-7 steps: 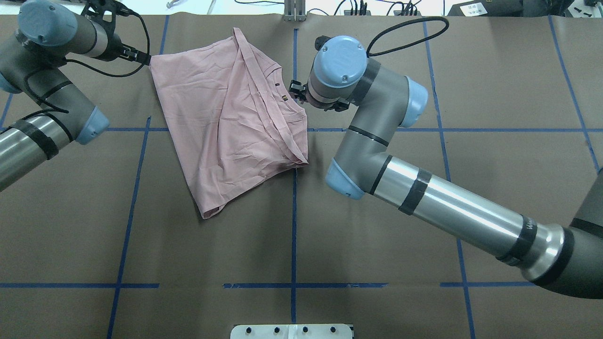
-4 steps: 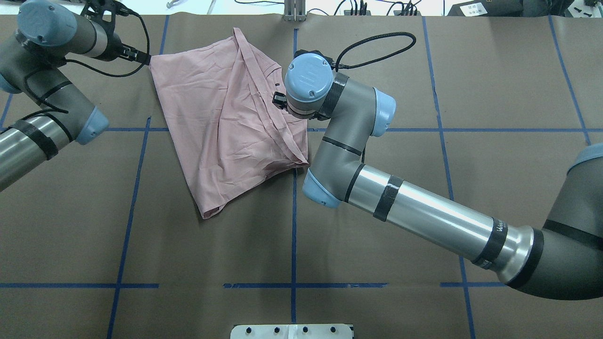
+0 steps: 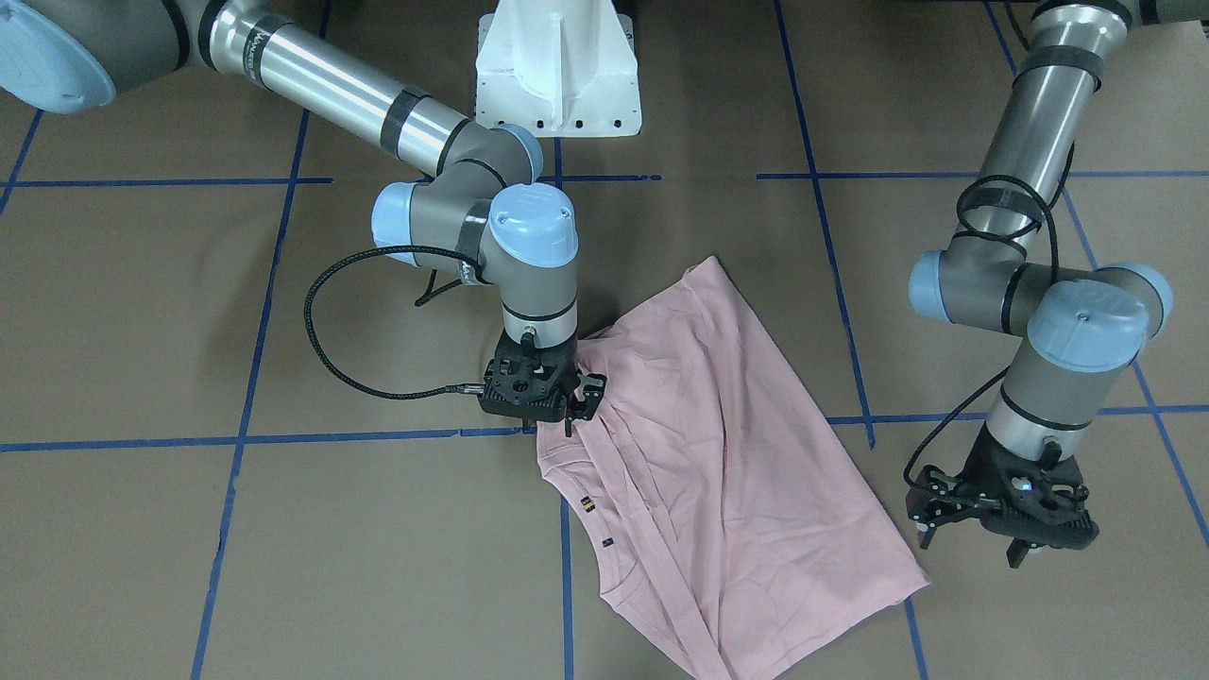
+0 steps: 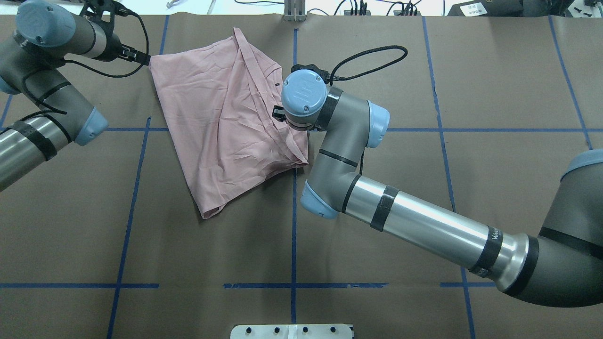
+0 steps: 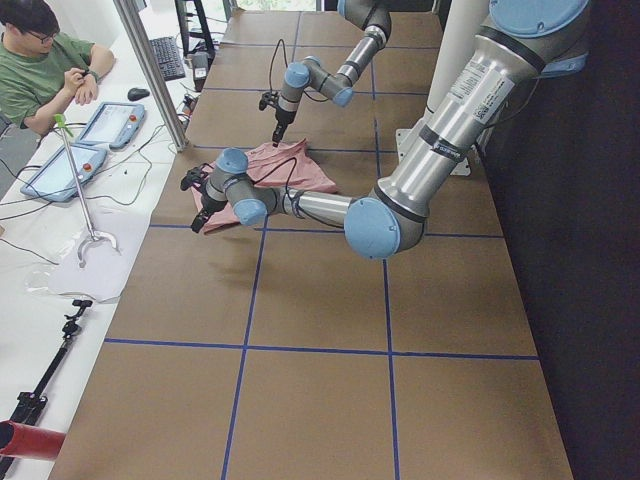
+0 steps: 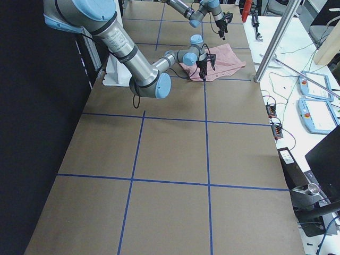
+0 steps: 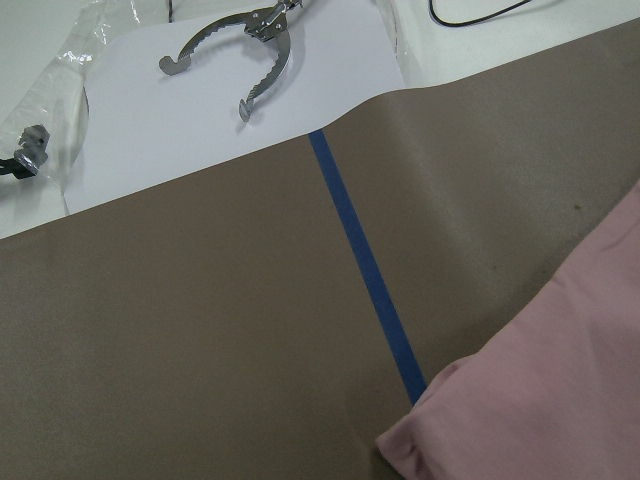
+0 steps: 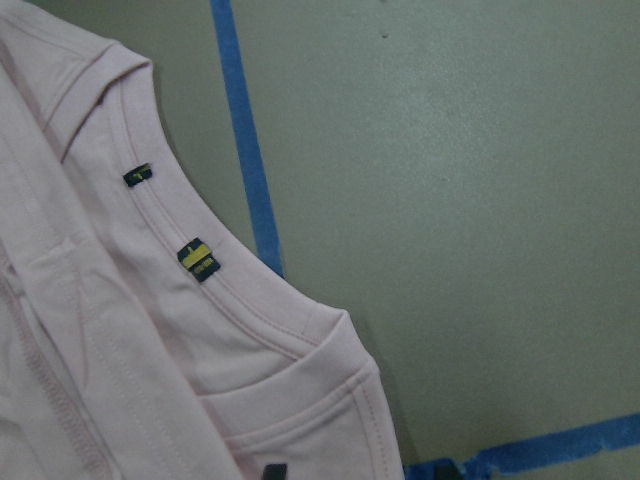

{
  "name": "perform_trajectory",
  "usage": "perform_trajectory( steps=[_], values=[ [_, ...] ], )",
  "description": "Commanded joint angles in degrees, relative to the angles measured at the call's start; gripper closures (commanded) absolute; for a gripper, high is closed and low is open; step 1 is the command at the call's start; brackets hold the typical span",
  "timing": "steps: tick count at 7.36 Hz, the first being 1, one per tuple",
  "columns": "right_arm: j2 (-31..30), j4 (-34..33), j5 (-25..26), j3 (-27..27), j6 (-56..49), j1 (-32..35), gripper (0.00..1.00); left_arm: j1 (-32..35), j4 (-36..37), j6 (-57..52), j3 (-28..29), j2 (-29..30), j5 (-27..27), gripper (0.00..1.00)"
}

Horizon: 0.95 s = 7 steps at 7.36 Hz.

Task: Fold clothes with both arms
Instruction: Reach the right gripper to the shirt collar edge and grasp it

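I need to use my right gripper to pinch the T-shirt's shoulder edge [image 3: 546, 447] and pull it straighter before folding, as the pale pink T-shirt lies crooked to the blue tape lines.
The pale pink T-shirt [image 4: 221, 127] lies loosely folded on the brown table, also in the front view [image 3: 727, 472]. Its collar with small dark tags [image 8: 199, 259] is at the edge nearest my right arm. My right gripper [image 3: 578, 411] hangs over that collar edge, fingers pointing down and apparently open, with nothing held. From overhead it [image 4: 278, 113] is mostly hidden under its own wrist. My left gripper [image 3: 968, 546] hovers open just outside the shirt's far left corner [image 7: 540, 400], holding nothing.
Blue tape lines [image 4: 294, 235] cross the table in a grid. The white pedestal [image 3: 557, 76] stands at the robot's side. Beyond the far edge are cables, metal tongs [image 7: 240, 50] on a white sheet, and a seated person [image 5: 40, 70] at a side table.
My right arm has swung left and nearer, bringing its gripper from beside the collar to over the shirt's right edge. The left arm and the shirt have stayed put.
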State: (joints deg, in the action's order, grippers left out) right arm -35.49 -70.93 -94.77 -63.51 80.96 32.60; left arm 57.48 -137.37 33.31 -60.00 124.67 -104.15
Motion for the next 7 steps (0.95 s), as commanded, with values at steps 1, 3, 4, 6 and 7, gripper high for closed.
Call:
perform_trajectory(
  steps=[1, 3, 4, 6, 7],
  values=[
    [0.0, -1.1, 0.1, 0.1, 0.1, -0.3, 0.52, 0.0, 0.0, 0.0, -0.4, -0.4, 0.0, 0.0],
    [0.1, -1.3, 1.1, 0.2, 0.2, -0.4, 0.62, 0.0, -0.1, 0.0, -0.4, -0.5, 0.0, 0.0],
    [0.1, -1.3, 1.1, 0.1, 0.4, -0.5, 0.72, 0.0, 0.0, 0.0, -0.4, -0.5, 0.0, 0.0],
    [0.1, -1.3, 1.1, 0.2, 0.9, -0.5, 0.95, 0.0, 0.0, 0.0, -0.4, -0.5, 0.0, 0.0],
    [0.1, -1.3, 1.2, 0.2, 0.9, -0.5, 1.0, 0.0, -0.1, 0.0, -0.4, -0.5, 0.0, 0.0]
  ],
)
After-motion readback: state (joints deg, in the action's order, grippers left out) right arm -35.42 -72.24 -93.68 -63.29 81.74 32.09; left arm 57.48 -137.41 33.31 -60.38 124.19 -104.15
